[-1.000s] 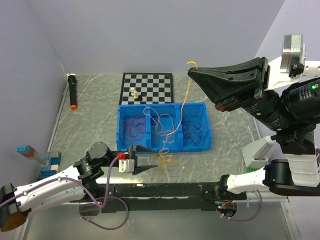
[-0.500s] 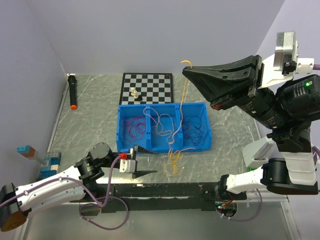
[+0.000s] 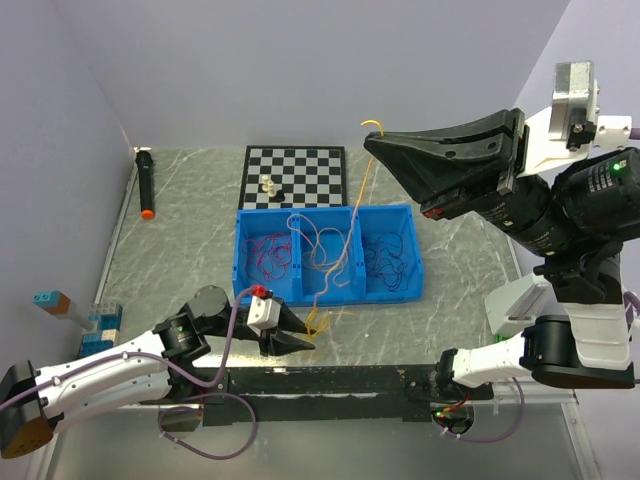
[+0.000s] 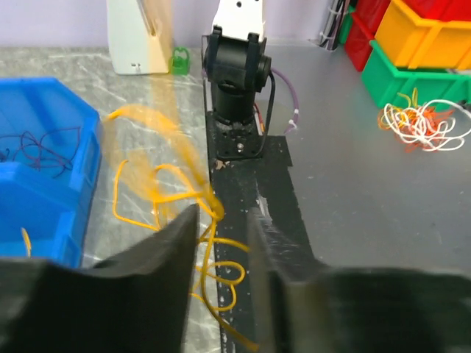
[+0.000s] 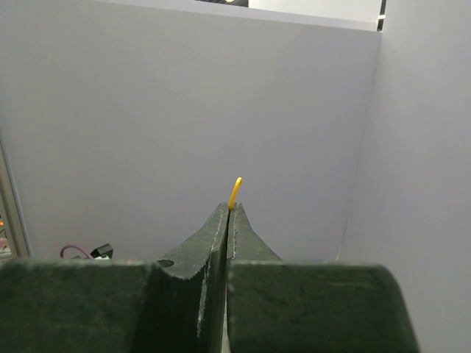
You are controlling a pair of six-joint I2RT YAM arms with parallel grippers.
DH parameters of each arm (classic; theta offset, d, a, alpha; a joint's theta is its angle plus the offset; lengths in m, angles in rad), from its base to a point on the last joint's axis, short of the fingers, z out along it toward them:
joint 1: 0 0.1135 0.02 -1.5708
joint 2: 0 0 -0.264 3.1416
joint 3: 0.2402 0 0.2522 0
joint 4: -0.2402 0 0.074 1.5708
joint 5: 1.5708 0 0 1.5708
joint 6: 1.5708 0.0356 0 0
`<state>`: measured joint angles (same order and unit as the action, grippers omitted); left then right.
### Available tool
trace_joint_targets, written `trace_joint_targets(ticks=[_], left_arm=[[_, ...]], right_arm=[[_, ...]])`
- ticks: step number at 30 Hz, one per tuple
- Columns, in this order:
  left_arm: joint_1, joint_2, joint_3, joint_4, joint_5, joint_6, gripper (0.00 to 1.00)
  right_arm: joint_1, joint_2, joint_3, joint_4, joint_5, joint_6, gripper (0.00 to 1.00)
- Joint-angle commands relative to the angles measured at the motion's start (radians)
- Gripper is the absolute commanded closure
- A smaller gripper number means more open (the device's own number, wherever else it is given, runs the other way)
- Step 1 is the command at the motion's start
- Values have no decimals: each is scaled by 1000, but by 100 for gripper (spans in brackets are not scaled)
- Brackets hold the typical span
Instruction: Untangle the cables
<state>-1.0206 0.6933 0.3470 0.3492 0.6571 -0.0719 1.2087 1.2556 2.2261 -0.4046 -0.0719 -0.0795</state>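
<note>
The yellow cable's loops are bunched at my left gripper's fingers, so I should pinch a cable loop (image 4: 235, 288) with my left gripper next, before my right gripper swings the cable away.
The yellow cable (image 3: 322, 322) hangs from my right gripper (image 3: 372, 138), which is raised high above the blue bin (image 3: 400, 293) and shut on the cable's top end (image 5: 235, 190). The strand runs down across the bin to a small tangle hanging in the air in front of it. My left gripper (image 3: 305, 338) is open low at that tangle, and yellow loops (image 4: 213, 243) lie between its jaws. Red-magenta wires (image 3: 265, 255) lie in the bin's left compartment, pale orange ones (image 3: 322, 245) in the middle, dark ones (image 3: 385, 255) in the right.
A chessboard (image 3: 295, 175) with a few pieces stands behind the bin. A black marker (image 3: 146, 183) lies at the far left, toy blocks (image 3: 95, 325) at the near left. The right arm's base (image 4: 235, 81) and a black strip (image 4: 250, 191) run along the near edge.
My left gripper has moved right and turned onto the yellow tangle. My right gripper shifted slightly left.
</note>
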Motion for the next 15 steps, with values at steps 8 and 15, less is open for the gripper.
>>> trace_joint_targets(ticks=[8,15], left_arm=[[-7,-41,-31,-22,4,27,67],[-6,-54,-32,-23,6,52,77]], right_arm=[[6,21,99,-2,-2,-34,100],[6,16,89,3,0,-34,100]])
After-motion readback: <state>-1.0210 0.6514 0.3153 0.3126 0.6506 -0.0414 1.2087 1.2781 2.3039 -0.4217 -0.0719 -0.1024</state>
